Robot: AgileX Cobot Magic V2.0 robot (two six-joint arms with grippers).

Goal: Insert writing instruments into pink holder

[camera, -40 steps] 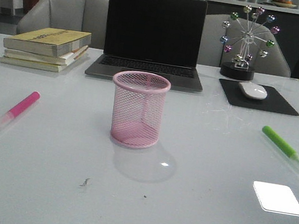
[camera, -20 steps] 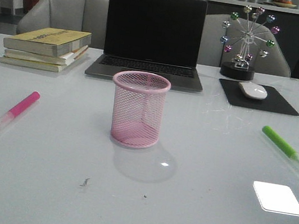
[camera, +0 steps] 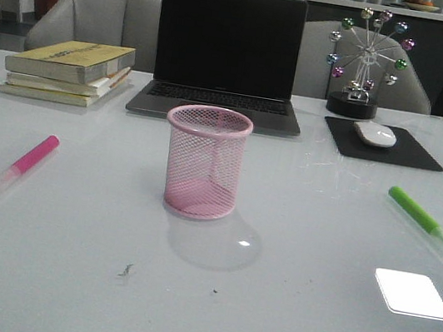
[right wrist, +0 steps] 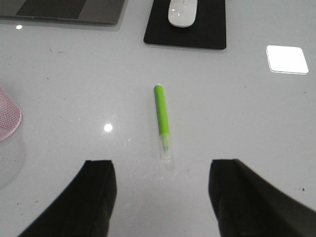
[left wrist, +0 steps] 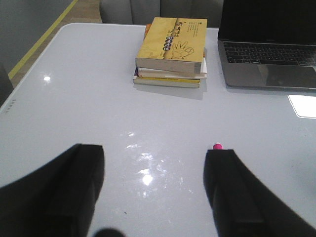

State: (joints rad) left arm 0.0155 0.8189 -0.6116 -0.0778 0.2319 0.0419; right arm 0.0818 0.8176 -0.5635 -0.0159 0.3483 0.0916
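Next, my right gripper grabs the middle of the green marker's body [camera: 416, 211] [right wrist: 162, 112], between its green end and its clear end.
The pink holder [camera: 204, 161] stands upright and empty at the table's middle; its edge shows in the right wrist view [right wrist: 8, 122]. The hot pink marker [camera: 29, 161] lies flat on the left. In the left wrist view only its pink end [left wrist: 217, 146] peeks past one fingertip. The green marker [camera: 419, 215] lies flat on the right. My right gripper [right wrist: 161, 168] is open above the table, the green marker [right wrist: 162, 118] just ahead of its fingers. My left gripper [left wrist: 154, 153] is open with nothing between its fingers. Neither gripper shows in the front view.
A laptop [camera: 224, 57] sits behind the holder. Stacked books [camera: 70, 70] lie at the back left. A mouse [camera: 374, 134] on a black pad [camera: 383, 144] and a ball ornament [camera: 362, 62] stand at the back right.
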